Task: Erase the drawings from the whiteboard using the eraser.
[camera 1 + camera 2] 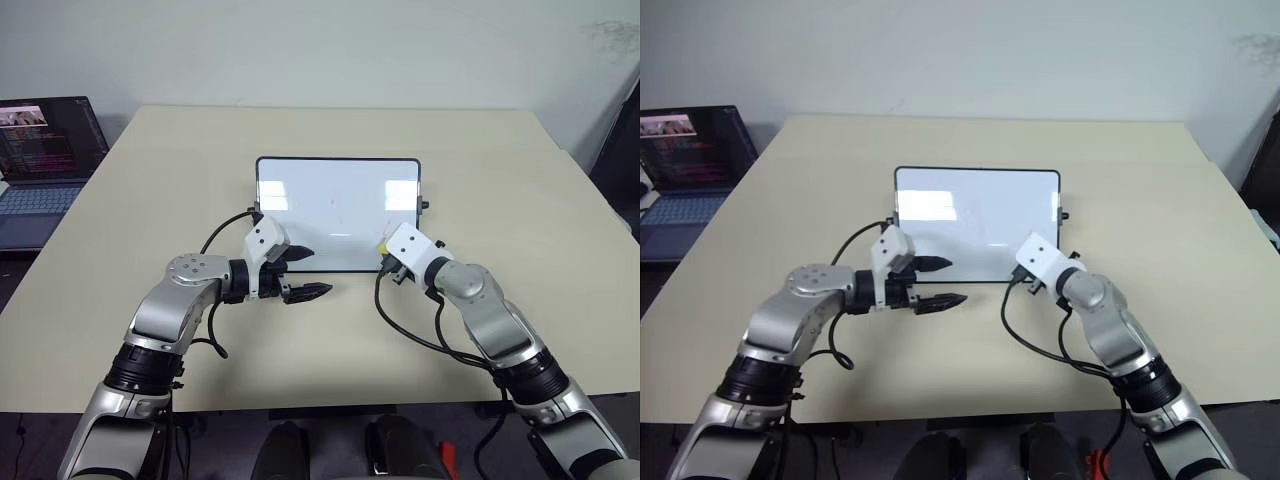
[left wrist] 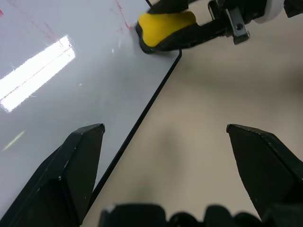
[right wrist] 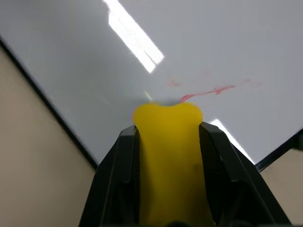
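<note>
The robot's right gripper should release the yellow eraser on the tan table (image 1: 483,271) beside the whiteboard, to the right of it.
The whiteboard (image 1: 338,213) sits propped at a tilt at the middle of the table, black-framed and glossy. Faint red drawings (image 3: 215,90) streak its surface just beyond the eraser's tip, and more thin red traces (image 2: 124,19) show in the left wrist view. My right gripper (image 3: 166,130) is shut on the yellow eraser (image 3: 168,142), whose end presses on the board near its near right corner (image 1: 383,246). My left gripper (image 1: 318,271) stands open and empty over the board's near edge, to the left of the eraser, with the frame running between its fingers (image 2: 78,161).
An open laptop (image 1: 45,165) sits at the table's far left. Black cables (image 1: 400,325) loop from both wrists over the tan table (image 1: 330,350) in front of the board. A small black knob (image 1: 424,205) juts from the board's right side.
</note>
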`<action>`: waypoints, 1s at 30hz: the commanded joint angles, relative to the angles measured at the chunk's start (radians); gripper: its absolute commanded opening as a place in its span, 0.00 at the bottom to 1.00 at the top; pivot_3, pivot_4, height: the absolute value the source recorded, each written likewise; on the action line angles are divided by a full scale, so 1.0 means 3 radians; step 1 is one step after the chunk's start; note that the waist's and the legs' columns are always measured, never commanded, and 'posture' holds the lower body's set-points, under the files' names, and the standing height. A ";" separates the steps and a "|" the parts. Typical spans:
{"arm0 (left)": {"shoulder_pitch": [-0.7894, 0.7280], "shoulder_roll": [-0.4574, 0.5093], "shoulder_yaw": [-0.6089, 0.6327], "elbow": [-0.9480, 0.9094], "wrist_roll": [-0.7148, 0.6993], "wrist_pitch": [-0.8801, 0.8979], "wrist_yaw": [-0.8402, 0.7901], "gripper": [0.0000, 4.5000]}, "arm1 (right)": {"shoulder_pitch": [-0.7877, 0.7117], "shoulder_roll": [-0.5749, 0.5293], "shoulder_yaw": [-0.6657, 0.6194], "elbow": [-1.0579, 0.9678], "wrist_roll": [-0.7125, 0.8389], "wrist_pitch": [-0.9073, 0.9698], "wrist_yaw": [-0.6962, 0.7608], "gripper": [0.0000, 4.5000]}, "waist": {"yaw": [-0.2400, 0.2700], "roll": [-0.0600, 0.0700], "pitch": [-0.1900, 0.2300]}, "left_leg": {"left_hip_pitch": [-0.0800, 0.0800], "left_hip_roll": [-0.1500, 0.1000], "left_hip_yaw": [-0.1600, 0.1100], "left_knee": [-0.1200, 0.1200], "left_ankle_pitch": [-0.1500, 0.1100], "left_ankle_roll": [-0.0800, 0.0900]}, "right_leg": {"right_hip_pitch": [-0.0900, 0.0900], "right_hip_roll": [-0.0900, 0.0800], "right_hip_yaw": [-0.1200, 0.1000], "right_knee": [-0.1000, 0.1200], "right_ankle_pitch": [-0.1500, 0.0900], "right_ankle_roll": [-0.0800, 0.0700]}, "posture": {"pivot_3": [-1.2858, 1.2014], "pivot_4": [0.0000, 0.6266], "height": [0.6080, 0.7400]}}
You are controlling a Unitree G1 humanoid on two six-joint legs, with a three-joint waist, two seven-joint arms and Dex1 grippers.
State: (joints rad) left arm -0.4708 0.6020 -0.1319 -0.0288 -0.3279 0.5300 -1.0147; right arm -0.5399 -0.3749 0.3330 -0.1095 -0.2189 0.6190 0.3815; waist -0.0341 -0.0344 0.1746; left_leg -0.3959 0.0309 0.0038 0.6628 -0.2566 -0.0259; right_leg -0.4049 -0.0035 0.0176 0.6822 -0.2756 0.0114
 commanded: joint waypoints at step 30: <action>0.0006 0.0007 0.0025 -0.0152 -0.0024 -0.0004 0.0005 1.00 | -0.0150 0.0106 0.0002 0.0199 -0.0238 -0.0172 0.0062 0.30 | 0.0006 0.0000 0.0000 | -0.0008 0.0001 0.0000 -0.0003 0.0004 0.0007 | -0.0005 0.0000 -0.0002 -0.0004 0.0009 -0.0012 | 0.52 0.24 1.00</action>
State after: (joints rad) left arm -0.4577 0.6030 -0.1328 -0.0389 -0.3283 0.5344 -1.0137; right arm -0.5844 -0.3337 0.3178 -0.0574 -0.2819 0.5572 0.3774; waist -0.0323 -0.0344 0.1745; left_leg -0.3982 0.0311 0.0035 0.6617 -0.2556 -0.0239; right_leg -0.4065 -0.0035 0.0168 0.6810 -0.2729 0.0078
